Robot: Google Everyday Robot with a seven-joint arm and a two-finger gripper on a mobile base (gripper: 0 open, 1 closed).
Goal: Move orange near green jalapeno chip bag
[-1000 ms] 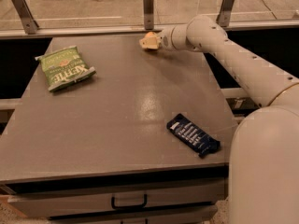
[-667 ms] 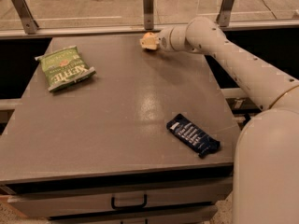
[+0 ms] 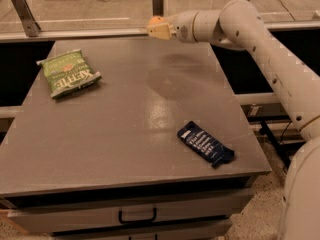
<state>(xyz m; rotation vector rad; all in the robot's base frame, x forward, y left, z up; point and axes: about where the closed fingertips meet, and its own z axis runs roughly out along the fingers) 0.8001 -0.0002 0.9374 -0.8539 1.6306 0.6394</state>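
Note:
The robot's gripper will set the orange down beside the green jalapeno chip bag's corner (image 3: 112, 77) nearest the dark blue wrapped bar.
The orange (image 3: 156, 20) shows only as a small orange patch between the pale fingers of my gripper (image 3: 158, 29). The gripper is shut on it and holds it above the table's far edge, a little right of the middle. The arm reaches in from the right. The green jalapeno chip bag (image 3: 68, 73) lies flat on the grey table (image 3: 125, 134) at the far left, with white "KETTLE" lettering. The gripper is well to the right of the bag and higher than it.
A dark blue wrapped bar (image 3: 205, 143) lies near the table's front right. A metal rail with posts (image 3: 22, 14) runs behind the table. A drawer with a handle (image 3: 137, 216) sits under the front edge. The robot's body (image 3: 302, 194) fills the right side.
The gripper has risen from the table's far edge with the orange in it. The bag and the bar have not moved.

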